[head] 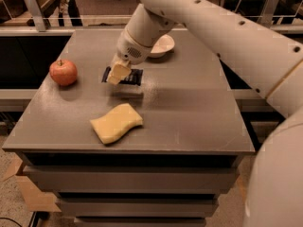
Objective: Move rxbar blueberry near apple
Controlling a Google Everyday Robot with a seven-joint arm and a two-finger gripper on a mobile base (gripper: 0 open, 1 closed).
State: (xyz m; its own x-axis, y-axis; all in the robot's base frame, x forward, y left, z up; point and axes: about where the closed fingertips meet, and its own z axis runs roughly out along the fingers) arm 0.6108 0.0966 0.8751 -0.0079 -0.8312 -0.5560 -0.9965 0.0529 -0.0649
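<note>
Next, my gripper sets the rxbar blueberry free on the table [95,82] next to the red apple, behind the yellow sponge.
The rxbar blueberry [129,76] is a dark navy flat bar, held in my gripper [118,74] a little above the grey table [189,108], partly hidden by the pale fingers. The gripper is shut on the bar. The red apple [63,72] with yellowish blush and a short stem sits at the table's left, a short way left of the gripper and bar.
A yellow wavy sponge [116,123] lies near the table's front, below the gripper. A white bowl [162,45] stands at the back, partly behind my arm [199,18]. The arm reaches in from the right.
</note>
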